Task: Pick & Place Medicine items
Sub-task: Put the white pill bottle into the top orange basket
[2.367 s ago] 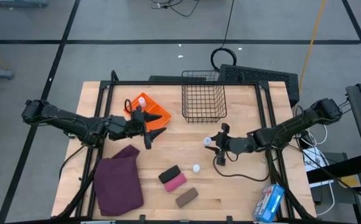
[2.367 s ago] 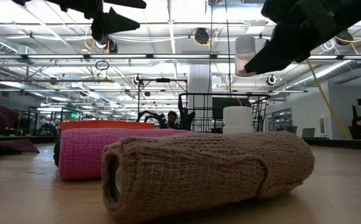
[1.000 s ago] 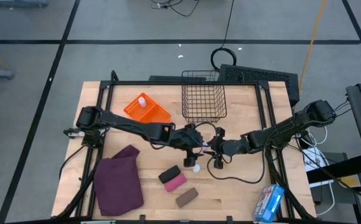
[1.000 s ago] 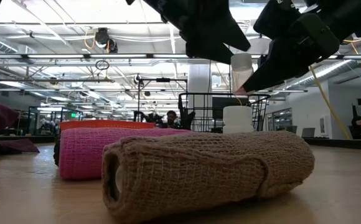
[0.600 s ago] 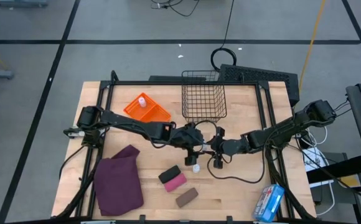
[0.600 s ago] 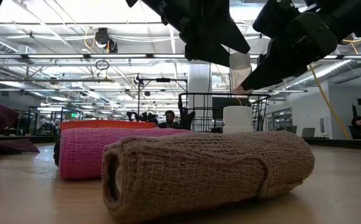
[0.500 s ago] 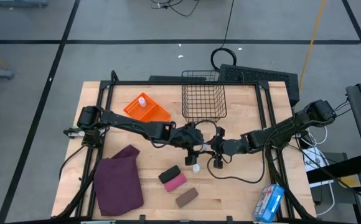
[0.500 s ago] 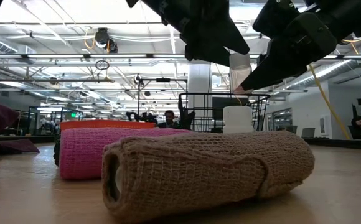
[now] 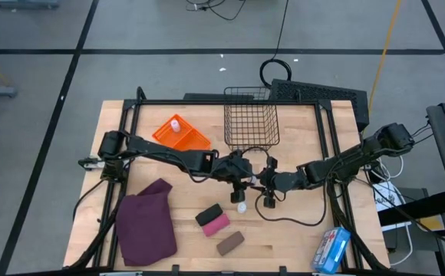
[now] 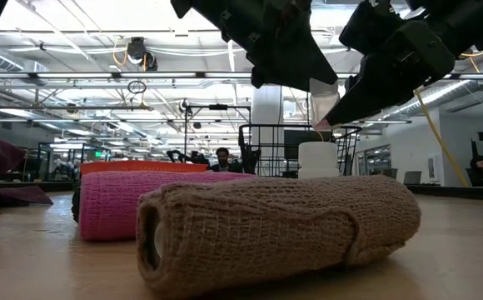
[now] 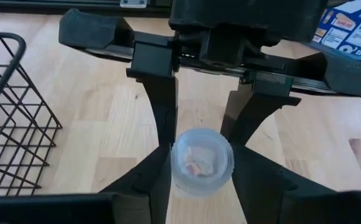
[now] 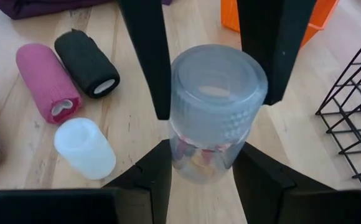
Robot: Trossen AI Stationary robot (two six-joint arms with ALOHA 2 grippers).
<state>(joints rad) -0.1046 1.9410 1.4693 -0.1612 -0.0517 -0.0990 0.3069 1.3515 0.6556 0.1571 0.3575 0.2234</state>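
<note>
The robot's left gripper will release the clear medicine bottle in the orange tray [image 9: 173,136], next to the bottle standing inside it.
A small clear medicine bottle [image 12: 215,106] with a pale cap hangs above mid-table between my two grippers. My left gripper [image 9: 247,182] reaches in from the left and my right gripper [image 9: 258,182] from the right, both shut on it. A second, white bottle [image 9: 241,207] stands on its base on the wood just near of them. A third bottle [image 9: 175,124] stands in the orange tray [image 9: 192,142] at the far left. My left gripper pinches the bottle's cap [image 12: 180,87] between its two fingers [image 12: 146,62], one on each side. It comes from the table's left, slanting down. The bottle is clear of the table, cap end up. My right gripper pinches the bottle's clear body below the cap [image 12: 187,155] between its two fingers [image 12: 152,177]. It comes from the table's right, slanting down. The bottle stands roughly upright in the hold, above the wood.
A black wire basket [image 9: 251,119] stands at the far edge behind the grippers. Black [image 9: 208,215], pink [image 9: 217,225] and brown [image 9: 230,243] bandage rolls lie near the front, a maroon cloth [image 9: 146,222] at the near left, a blue-and-white packet [image 9: 331,249] at the near right.
My left gripper's fingers have shut onto the cap end of the bottle that my right gripper holds. The bottle has stayed where it was.
</note>
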